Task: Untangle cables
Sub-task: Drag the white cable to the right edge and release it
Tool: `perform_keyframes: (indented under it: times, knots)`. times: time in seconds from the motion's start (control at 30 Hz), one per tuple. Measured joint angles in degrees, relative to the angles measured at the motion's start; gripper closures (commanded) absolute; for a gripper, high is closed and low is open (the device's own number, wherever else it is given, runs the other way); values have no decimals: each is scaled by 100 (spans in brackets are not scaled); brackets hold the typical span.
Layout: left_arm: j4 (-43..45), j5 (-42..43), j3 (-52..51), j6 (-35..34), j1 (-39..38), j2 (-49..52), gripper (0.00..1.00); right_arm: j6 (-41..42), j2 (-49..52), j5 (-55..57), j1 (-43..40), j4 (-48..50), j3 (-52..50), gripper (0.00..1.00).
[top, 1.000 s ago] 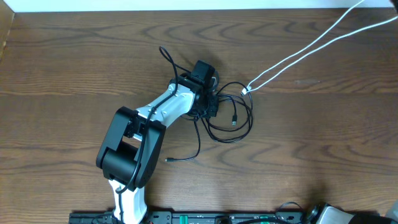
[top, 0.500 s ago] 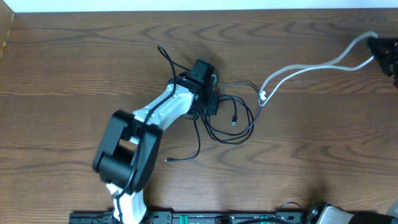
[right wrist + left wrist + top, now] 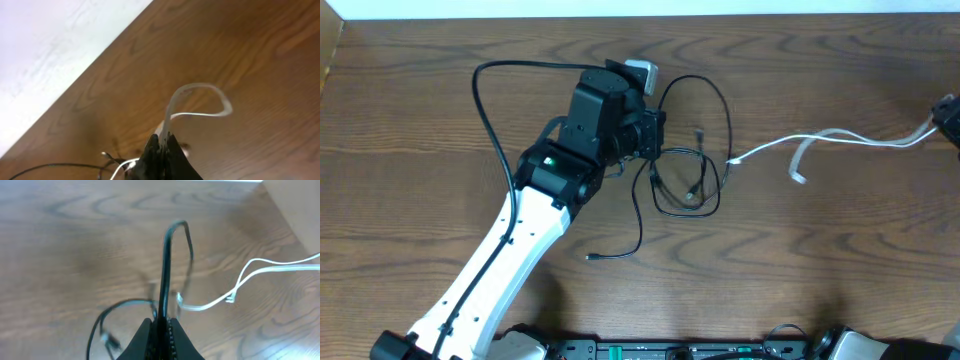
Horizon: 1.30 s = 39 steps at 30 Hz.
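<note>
Next, my right gripper releases the white cable on the bare wood nearer the front (image 3: pixel 922 208), well away from the black loops. The cable now runs from the loops to the edge.
Several thin black cables (image 3: pixel 688 195) lie in tangled loops at the table's middle, and one plug end (image 3: pixel 592 258) trails toward the front. My left gripper (image 3: pixel 655 135) is shut on a black cable (image 3: pixel 164 270), which rises in a stiff loop from the jaws (image 3: pixel 161 326). A white cable (image 3: pixel 850 139) runs from the black loops to the right edge, where my right gripper (image 3: pixel 947 117) is shut on it. In the right wrist view the white cable (image 3: pixel 197 89) curls up from the closed jaws (image 3: pixel 163 141). It also shows in the left wrist view (image 3: pixel 250 270).
A thin black cord (image 3: pixel 480 90) arcs high over the left arm (image 3: pixel 510 250) at the back left. A pale wall edge (image 3: pixel 640 8) borders the far side of the wooden table (image 3: pixel 820 270).
The left arm has swung and raised, drawing the black loops up and back. The white cable has been pulled right and now lies lower across the table, with the right gripper at the right edge.
</note>
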Motion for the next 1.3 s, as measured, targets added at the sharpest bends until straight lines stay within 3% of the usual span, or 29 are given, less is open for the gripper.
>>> perform_keyframes:
  times: [0.23, 0.4, 0.53, 0.67, 0.73, 0.87, 1.03, 1.3]
  knots:
    - [-588, -57, 0, -129, 0, 350, 93, -498, 0, -367, 153, 437, 0, 99]
    - [-704, -76, 0, -133, -50, 881, 92, -490, 17, -2166, 155, 2192, -28, 99]
    - [-640, -74, 0, -136, -236, 1311, 93, 424, 24, -3856, 166, 4492, -4, 99]
    - [-664, -76, 0, -136, -341, 1517, 93, 1370, 13, -4332, 149, 5416, 13, 99]
    - [-682, -74, 0, -136, -339, 1528, 93, 1515, 13, -4354, 146, 5219, 15, 99]
    - [-758, -72, 0, -133, -339, 1528, 93, 1126, 26, -4002, 109, 3488, 39, 99]
    - [-855, -72, 0, -133, -339, 1528, 93, 42, 157, -2210, 111, 1438, 28, 99]
    - [-863, -205, 0, -133, -339, 1528, 93, -498, 304, 774, 111, 857, 28, 99]
